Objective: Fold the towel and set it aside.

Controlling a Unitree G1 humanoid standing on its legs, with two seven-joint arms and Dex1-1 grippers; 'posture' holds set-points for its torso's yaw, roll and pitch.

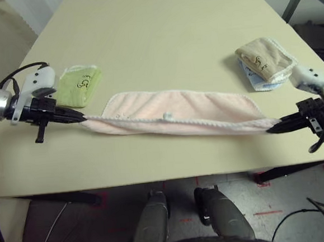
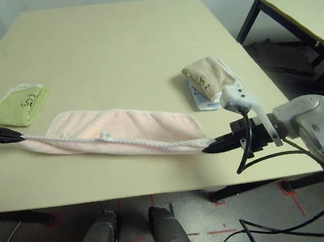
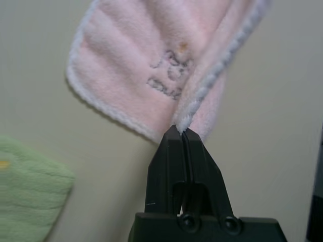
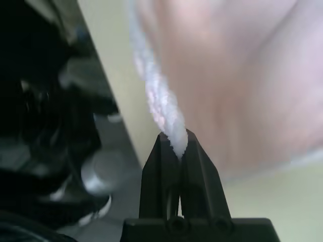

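My left gripper is going to let go of the pink towel's near edge, setting it on its far corner (image 1: 113, 95) (image 3: 76, 70) that is closest to the green towel.
The pale pink towel (image 1: 178, 113) with white trim is stretched left to right across the near part of the table, folded lengthwise, its small white tag (image 1: 167, 116) on top. My left gripper (image 1: 83, 118) is shut on the towel's left end, and the left wrist view shows the trim pinched between its fingers (image 3: 169, 156) beside dark lettering (image 3: 169, 75). My right gripper (image 2: 204, 149) is shut on the right end near the table's front edge, with the white trim (image 4: 164, 108) caught in its tips. The towel sags slightly between both grippers.
A green folded towel (image 1: 79, 85) lies just behind my left gripper. A beige folded towel (image 1: 265, 59) sits on a blue-white cloth (image 1: 254, 80) at the right. The table's front edge (image 1: 155, 177) is close to the pink towel. Another table (image 2: 305, 14) stands at the far right.
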